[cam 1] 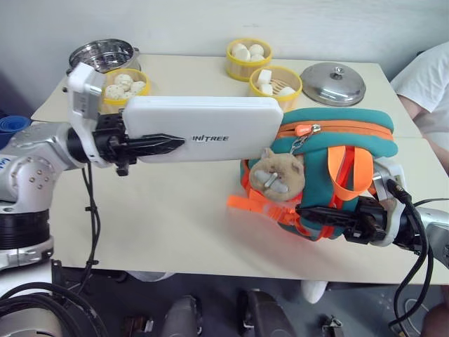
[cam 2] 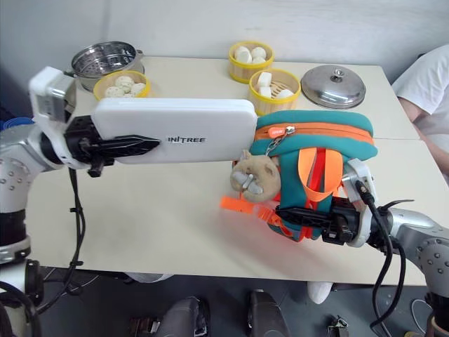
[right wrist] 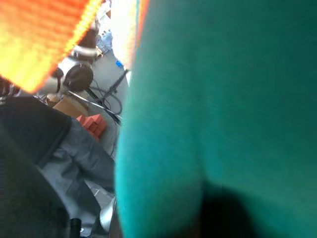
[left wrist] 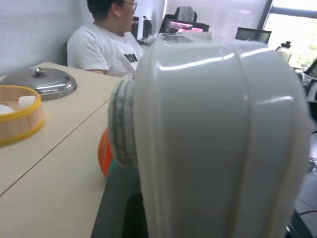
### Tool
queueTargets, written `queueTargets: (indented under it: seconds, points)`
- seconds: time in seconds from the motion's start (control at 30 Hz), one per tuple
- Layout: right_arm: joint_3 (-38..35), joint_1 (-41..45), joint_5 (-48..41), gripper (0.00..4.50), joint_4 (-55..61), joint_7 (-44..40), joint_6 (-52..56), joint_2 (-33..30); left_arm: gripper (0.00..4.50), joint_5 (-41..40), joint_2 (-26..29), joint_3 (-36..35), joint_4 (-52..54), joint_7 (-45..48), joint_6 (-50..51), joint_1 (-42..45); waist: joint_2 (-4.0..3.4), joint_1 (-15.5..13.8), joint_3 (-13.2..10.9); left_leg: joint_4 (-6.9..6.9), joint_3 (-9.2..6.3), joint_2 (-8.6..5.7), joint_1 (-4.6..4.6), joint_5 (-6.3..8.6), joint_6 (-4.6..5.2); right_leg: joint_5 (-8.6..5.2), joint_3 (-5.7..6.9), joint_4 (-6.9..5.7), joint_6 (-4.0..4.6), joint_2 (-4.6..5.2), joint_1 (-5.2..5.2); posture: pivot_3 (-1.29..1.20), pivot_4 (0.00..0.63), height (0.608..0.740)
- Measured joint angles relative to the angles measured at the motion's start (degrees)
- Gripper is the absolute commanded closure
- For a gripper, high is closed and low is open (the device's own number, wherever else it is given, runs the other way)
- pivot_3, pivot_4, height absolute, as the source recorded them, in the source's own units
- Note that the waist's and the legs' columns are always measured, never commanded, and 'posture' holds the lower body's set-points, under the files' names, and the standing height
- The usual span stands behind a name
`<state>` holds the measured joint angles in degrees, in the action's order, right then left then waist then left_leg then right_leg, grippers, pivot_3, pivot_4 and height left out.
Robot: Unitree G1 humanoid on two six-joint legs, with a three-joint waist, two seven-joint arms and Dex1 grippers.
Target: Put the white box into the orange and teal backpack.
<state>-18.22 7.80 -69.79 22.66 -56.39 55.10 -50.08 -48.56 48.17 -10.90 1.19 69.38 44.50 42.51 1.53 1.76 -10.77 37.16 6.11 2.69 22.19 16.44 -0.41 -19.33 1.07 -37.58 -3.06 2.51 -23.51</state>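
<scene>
My left gripper releases the white box, now held level above the table, inside the backpack [cam 1: 328, 144], just below its orange zipper, next.
My left gripper [cam 1: 179, 144] is shut on the white box [cam 1: 210, 126], a flat case with dark lettering held level above the table. The box's right end reaches the orange zipper at the top of the orange and teal backpack [cam 1: 351, 140]. A tan plush charm [cam 1: 276, 175] hangs on the backpack's front. My right gripper [cam 1: 305, 210] is shut on the backpack's lower part among the orange straps and props it up at the table's front right. Close up, the box [left wrist: 218, 139] shows in the left wrist view and the teal fabric [right wrist: 223, 124] in the right wrist view.
At the back of the beige table [cam 1: 161, 217] stand three yellow steamer baskets [cam 1: 249, 57], [cam 1: 275, 83], [cam 1: 125, 86], a metal pot [cam 1: 104, 55] and a metal lid [cam 1: 333, 84]. A person in a white shirt [cam 1: 431, 84] sits at the far right.
</scene>
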Motion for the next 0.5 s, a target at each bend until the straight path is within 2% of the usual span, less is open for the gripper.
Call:
queueTargets:
  seconds: [0.1,0.3,0.5]
  points:
    - [0.0,-0.1,0.1,4.47,0.0,0.2,0.0,0.0,3.28,1.1,-1.3,0.6,-2.6,1.4,-1.4,0.8,0.00,-0.2,0.0,0.09,-0.02,0.00,0.00,-0.04,-0.03,0.00,0.01,-0.05,0.00,-0.02,0.01,0.00,0.150,0.740]
    - [-0.1,0.2,0.0,4.47,0.4,1.3,0.0,0.3,3.28,5.0,-10.7,2.7,-6.7,-1.0,-8.3,4.1,0.04,-1.0,0.0,0.19,-0.04,-0.04,0.06,-0.04,0.06,0.03,-0.01,-0.07,-0.05,0.01,0.03,0.00,0.150,0.740]
    - [-0.1,0.0,-0.6,4.47,0.9,2.0,0.0,0.3,3.28,3.4,-11.1,0.1,-10.0,-1.0,-7.2,6.4,0.04,-0.2,0.0,0.15,-0.02,0.01,0.07,-0.07,-0.03,0.03,-0.01,-0.13,-0.05,-0.04,-0.05,0.00,0.150,0.740]
